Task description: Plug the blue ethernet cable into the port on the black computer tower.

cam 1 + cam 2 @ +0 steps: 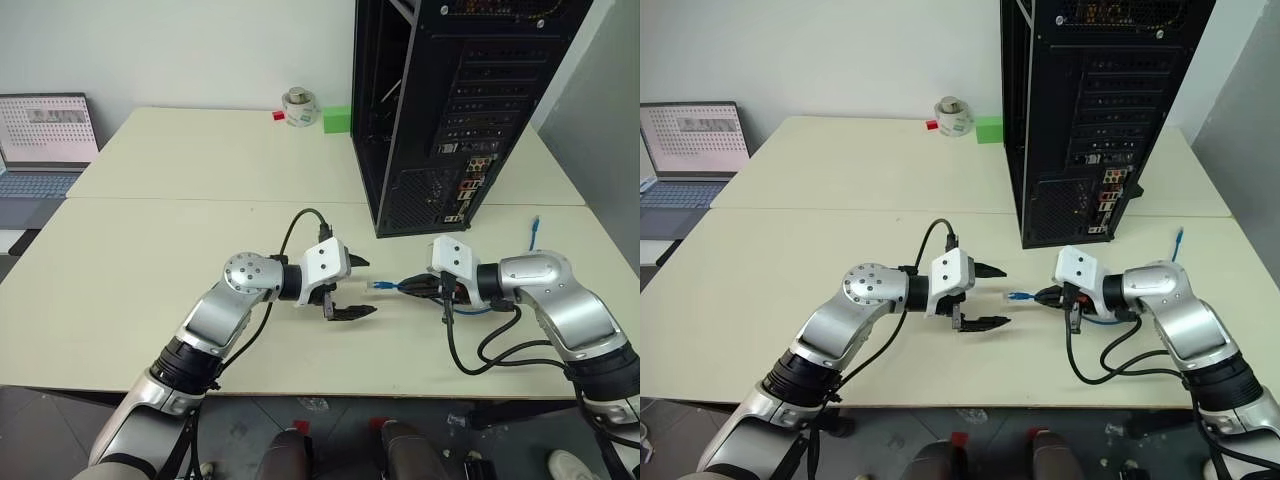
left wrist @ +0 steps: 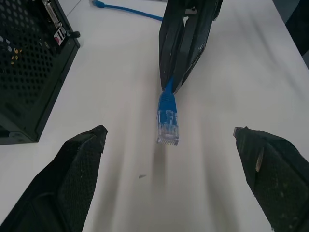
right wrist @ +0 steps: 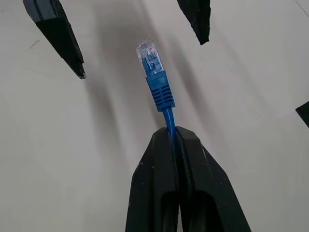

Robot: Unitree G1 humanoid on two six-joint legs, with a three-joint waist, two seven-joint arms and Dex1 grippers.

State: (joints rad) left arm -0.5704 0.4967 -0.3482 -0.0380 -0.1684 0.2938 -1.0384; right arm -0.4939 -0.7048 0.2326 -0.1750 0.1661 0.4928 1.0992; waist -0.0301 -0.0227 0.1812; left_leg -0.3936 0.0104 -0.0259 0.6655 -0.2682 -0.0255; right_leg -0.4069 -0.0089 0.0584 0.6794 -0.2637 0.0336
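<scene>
The thin cable behind the plug is pinched in my right gripper, so my left gripper needs to hold the clear tip while my right gripper takes the plug's blue base [image 3: 161, 93].
My right gripper [image 1: 407, 286] is shut on the blue ethernet cable just behind one plug [image 1: 383, 286], which sticks out toward the left gripper above the table. In the right wrist view the clear-tipped plug [image 3: 149, 55] stands beyond the closed fingers [image 3: 159, 193]. The left gripper [image 1: 362, 287] is open, its fingertips [image 2: 94, 140] either side of the plug [image 2: 167, 123] without touching it. The cable's other end [image 1: 535, 228] lies on the table at the right. The black computer tower [image 1: 450, 100] stands behind, rear connectors [image 1: 465, 185] facing me. I cannot pick out the port among them.
A grey laptop [image 1: 45, 140] sits at the far left. A green block [image 1: 337, 120] and a small round container [image 1: 298, 107] stand at the back beside the tower. Black arm cables [image 1: 485, 350] loop near the table's front edge on the right.
</scene>
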